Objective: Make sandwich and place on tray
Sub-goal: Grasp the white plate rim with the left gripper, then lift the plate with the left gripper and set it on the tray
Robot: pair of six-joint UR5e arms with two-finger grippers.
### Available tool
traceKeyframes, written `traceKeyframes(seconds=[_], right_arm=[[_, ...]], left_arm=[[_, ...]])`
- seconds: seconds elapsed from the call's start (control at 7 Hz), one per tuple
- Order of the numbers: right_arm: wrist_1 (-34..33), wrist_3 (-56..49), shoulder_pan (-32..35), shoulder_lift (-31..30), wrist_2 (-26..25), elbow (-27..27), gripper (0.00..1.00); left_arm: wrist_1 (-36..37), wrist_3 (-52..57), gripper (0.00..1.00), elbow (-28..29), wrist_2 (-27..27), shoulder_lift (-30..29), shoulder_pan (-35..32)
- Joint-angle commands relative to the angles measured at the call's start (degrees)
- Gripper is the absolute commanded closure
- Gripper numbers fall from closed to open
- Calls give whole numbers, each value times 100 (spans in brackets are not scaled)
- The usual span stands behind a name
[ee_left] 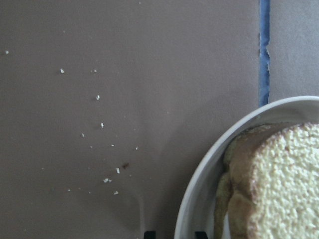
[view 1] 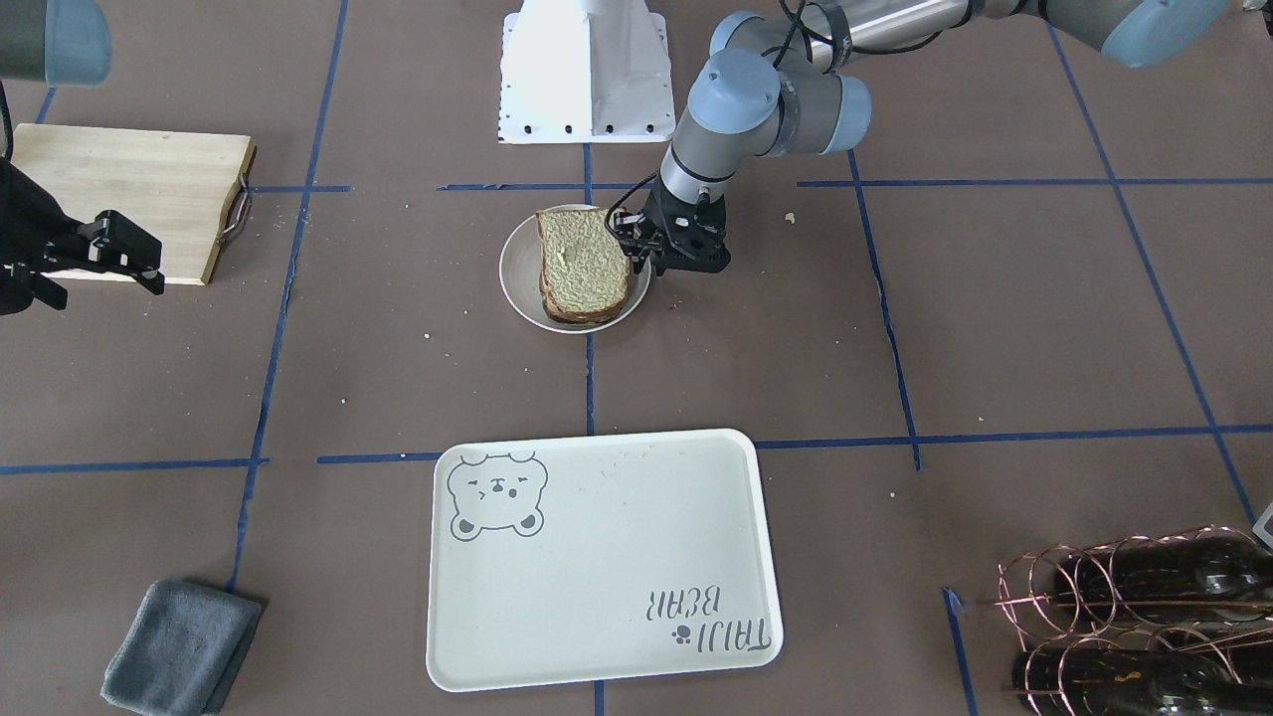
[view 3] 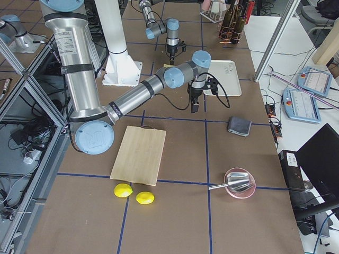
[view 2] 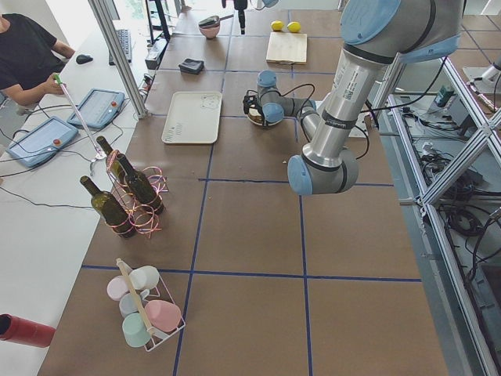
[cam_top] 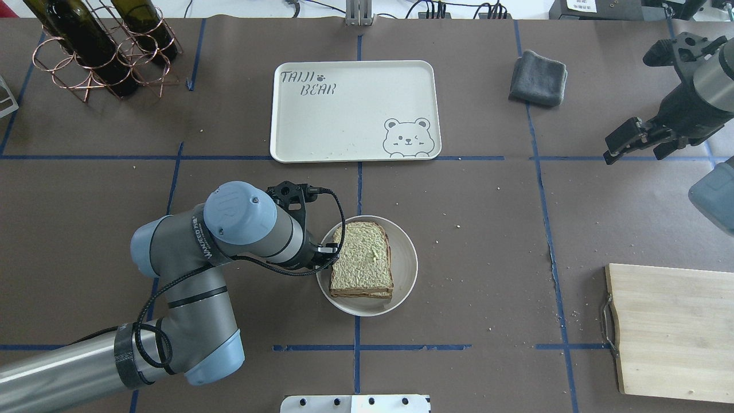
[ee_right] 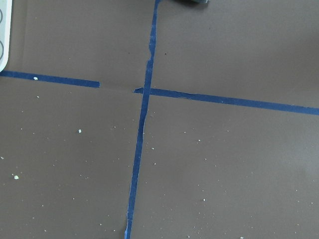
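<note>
The left gripper needs to release the white plate in the middle of the cream bear tray [view 1: 603, 557], beside the bear face.
The sandwich [view 1: 585, 264] [cam_top: 362, 261] lies stacked on a small round white plate [view 1: 517, 283] [cam_top: 404, 269], pale slice on top; the egg is hidden. My left gripper [view 1: 651, 261] [cam_top: 330, 255] is at the plate's rim on the robot's left side. In the left wrist view its two fingertips [ee_left: 149, 234] straddle the rim [ee_left: 199, 184] close together, beside the bread [ee_left: 284, 184]. The cream bear tray [view 1: 597, 567] [cam_top: 344, 120] lies bare beyond the plate. My right gripper [view 1: 139, 264] [cam_top: 633, 143] hangs open and empty, far to the right.
A wooden cutting board [view 1: 129, 199] [cam_top: 671, 332] lies at the robot's right. A grey cloth [view 1: 179, 646] [cam_top: 538, 77] is right of the tray. A copper rack of wine bottles [view 1: 1144, 617] [cam_top: 97, 51] stands far left. Crumbs dot the brown table.
</note>
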Motion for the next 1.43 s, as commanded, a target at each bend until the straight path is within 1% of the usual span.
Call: traceKeyframes(seconds=[0.0, 0.14, 0.29, 0.43, 0.57, 0.71, 0.86, 1.0, 1.14, 1.29], right_arm=[[1, 0, 23, -6, 4, 2, 0], [1, 0, 23, -6, 12, 2, 0], [-8, 0, 58, -6, 108, -7, 0], [-8, -9, 111, -58, 109, -7, 0], [-16, -122, 190, -102, 66, -33, 0], [-43, -532, 330, -233, 48, -68, 0], [-43, -1084, 522, -383, 30, -164, 0], [-34, -1568, 759, -602, 21, -235, 0], [-43, -2008, 1031, -847, 30, -253, 0], [-34, -2552, 1347, -1224, 65, -271, 0]], left_arm=[[-87, -40, 93, 50, 0, -13, 3], [-87, -40, 100, 33, 0, -13, 3], [-87, -49, 100, -37, 0, -4, -5], [-270, -214, 100, -168, -17, 22, -66], [-907, -947, 100, -152, -52, 49, -215], [-1461, -1772, 100, -117, -183, 58, -382], [-1554, -2520, 100, -108, -367, 40, -549], [-1555, -3188, 100, -99, -369, -12, -698], [-1529, -3656, 100, 31, -360, -187, -891], [-1494, -3783, 100, 694, -343, -667, -1050]])
